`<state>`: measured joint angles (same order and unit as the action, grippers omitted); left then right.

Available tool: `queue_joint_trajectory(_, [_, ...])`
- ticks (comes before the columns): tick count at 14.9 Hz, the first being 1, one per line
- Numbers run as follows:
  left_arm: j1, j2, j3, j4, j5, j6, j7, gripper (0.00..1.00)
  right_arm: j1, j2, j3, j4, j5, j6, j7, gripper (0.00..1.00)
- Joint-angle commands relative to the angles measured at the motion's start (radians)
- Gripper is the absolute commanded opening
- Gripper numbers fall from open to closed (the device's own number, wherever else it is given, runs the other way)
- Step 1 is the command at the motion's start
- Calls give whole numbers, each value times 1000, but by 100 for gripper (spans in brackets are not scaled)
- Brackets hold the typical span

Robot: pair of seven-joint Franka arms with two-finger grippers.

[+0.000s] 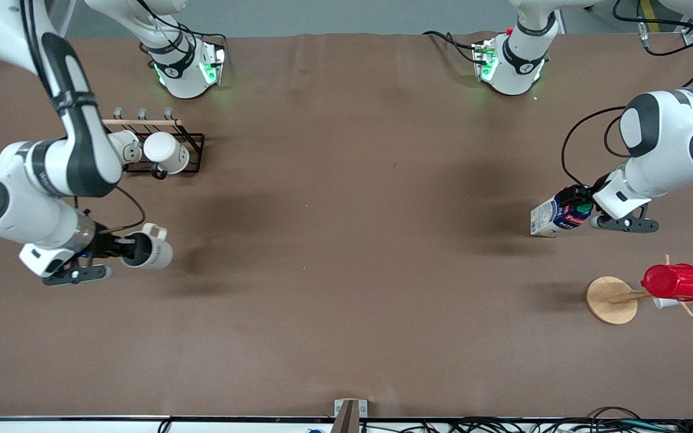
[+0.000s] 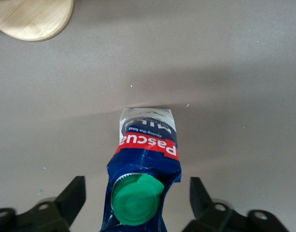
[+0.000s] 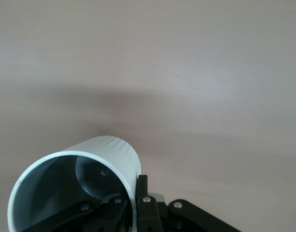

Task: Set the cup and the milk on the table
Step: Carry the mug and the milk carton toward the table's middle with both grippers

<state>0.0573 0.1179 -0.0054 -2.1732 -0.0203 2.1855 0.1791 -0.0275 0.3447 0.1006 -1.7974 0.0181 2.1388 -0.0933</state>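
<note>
My right gripper needs to put the cream-white cup down on the open table midway point(image 1: 351, 224) between the wire rack and the milk.
The milk point(image 1: 548, 218) is a blue-and-white carton with a green cap, standing on the brown table point(image 1: 346, 240) toward the left arm's end. My left gripper point(image 1: 584, 207) is at its top. In the left wrist view the carton point(image 2: 147, 145) sits between the black fingers point(image 2: 73, 195) of that gripper point(image 2: 135, 188), which is open with a gap on each side. My right gripper point(image 1: 125, 248) is shut on the wall of the cream-white cup point(image 1: 153, 252), held upright over the table at the right arm's end. In the right wrist view the right gripper point(image 3: 133, 203) pinches the cup point(image 3: 109, 150) with one finger inside and one outside.
A black wire rack point(image 1: 193, 150) with a wooden bar and two white mugs stands near the right arm's base. A wooden cup tree point(image 1: 611, 299) carrying a red ribbed cup point(image 1: 674, 281) stands nearer the front camera than the milk.
</note>
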Motion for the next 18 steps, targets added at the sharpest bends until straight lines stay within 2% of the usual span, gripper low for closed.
queue_joint_trajectory(1, [6,-4,1,-5,-17,14,33,52,14,-12,147,-2,-15,7,154,1])
queue_joint_trajectory(3, [6,-4,1,-5,-17,16,33,34,44,-4,218,33,-17,7,243,1])
queue_joint_trajectory(5, [6,-7,1,0,-17,14,33,25,104,6,272,46,-24,58,349,1])
queue_joint_trajectory(8, [3,-27,-1,7,-17,8,11,14,262,74,277,50,-160,136,557,1])
queue_joint_trajectory(10, [0,-52,-10,16,-15,7,13,13,337,138,277,72,-272,176,708,1])
queue_joint_trajectory(12, [-4,-58,-40,39,-15,7,11,13,394,198,278,92,-340,187,791,1])
queue_joint_trajectory(15, [-5,-61,-94,87,-15,-28,8,15,471,281,277,147,-363,190,817,2])
queue_joint_trajectory(18, [-5,-55,-184,127,-15,-69,-82,16,483,302,277,150,-409,194,842,4])
